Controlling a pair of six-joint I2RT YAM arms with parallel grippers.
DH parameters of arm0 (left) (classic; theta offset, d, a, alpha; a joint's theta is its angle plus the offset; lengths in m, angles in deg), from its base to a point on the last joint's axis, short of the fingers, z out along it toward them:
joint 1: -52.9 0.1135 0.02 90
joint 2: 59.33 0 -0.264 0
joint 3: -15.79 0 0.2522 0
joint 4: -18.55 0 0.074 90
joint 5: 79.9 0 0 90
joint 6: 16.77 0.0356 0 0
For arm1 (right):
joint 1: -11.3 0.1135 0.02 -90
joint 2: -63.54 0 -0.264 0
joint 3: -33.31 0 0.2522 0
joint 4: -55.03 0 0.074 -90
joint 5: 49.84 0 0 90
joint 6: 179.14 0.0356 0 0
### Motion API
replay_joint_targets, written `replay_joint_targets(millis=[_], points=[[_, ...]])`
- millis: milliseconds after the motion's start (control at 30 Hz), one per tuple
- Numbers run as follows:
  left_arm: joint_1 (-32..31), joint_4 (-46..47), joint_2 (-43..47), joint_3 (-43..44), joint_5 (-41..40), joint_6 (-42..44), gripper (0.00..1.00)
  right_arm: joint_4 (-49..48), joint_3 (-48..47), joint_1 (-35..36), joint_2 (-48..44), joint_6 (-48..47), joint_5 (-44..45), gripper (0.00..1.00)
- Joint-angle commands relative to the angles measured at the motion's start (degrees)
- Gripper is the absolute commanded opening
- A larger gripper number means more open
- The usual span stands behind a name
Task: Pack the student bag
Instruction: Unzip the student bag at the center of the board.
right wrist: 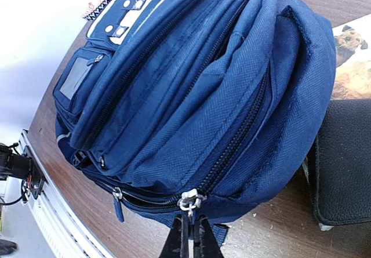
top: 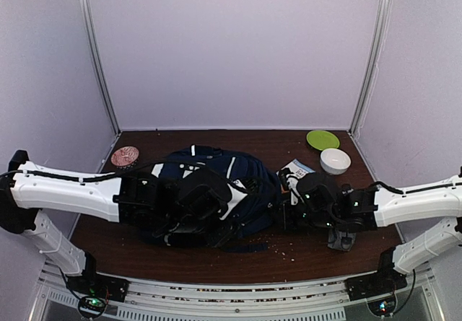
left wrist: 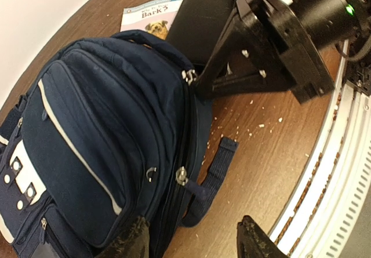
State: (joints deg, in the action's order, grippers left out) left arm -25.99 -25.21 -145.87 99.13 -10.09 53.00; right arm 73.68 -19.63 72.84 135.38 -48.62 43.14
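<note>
The robot's left gripper needs to close on the student bag's zip edge (top: 270, 222) (left wrist: 190, 126), between the metal zipper pull and the slider that has the blue strap tab.
The student bag (top: 242, 184), navy blue with a thin white stripe, lies on its side mid-table and fills most of the left wrist view (left wrist: 98, 136) and the right wrist view (right wrist: 197, 84). My right gripper (right wrist: 191, 237) is shut on the metal zipper pull (right wrist: 191, 201) of the main zip, at the bag's edge nearest it. My left gripper (left wrist: 194, 243) stands wide open at the bag's near side. One finger (left wrist: 130, 240) rests against the fabric and the other finger (left wrist: 255, 240) is over bare wood. A second zipper slider (left wrist: 181, 177) with a blue strap tab lies just ahead of it, untouched.
A dog picture book (top: 296, 169) and a black flat case (left wrist: 200, 23) lie beside the bag's right end. A white bowl (top: 335, 161) and a green plate (top: 323, 139) sit at the back right, and a pink patterned dish (top: 125, 156) at the back left. Crumbs dot the wood.
</note>
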Motion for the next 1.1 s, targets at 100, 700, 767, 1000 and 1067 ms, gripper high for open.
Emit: replay_joint_targets(millis=[100,700,767,1000,1067], points=[[0.3,4.6,-8.2,7.5,-0.3,2.1,0.90,-3.7,1.0,1.7,-2.7,1.4,-1.2,0.00],[4.8,12.6,-14.0,3.8,9.9,1.7,0.89,-9.2,6.1,2.1,-9.3,5.0,-2.4,0.00],[4.9,13.3,-14.5,3.6,10.5,1.8,0.90,-10.0,6.3,2.1,-9.6,5.3,-2.9,0.00],[5.8,14.2,-17.2,4.1,11.7,1.9,0.89,-10.4,5.8,2.1,-10.5,5.5,-3.8,0.00],[6.1,14.2,-17.9,4.2,11.1,1.9,0.86,-10.5,5.6,2.2,-10.7,5.7,-4.3,0.00]])
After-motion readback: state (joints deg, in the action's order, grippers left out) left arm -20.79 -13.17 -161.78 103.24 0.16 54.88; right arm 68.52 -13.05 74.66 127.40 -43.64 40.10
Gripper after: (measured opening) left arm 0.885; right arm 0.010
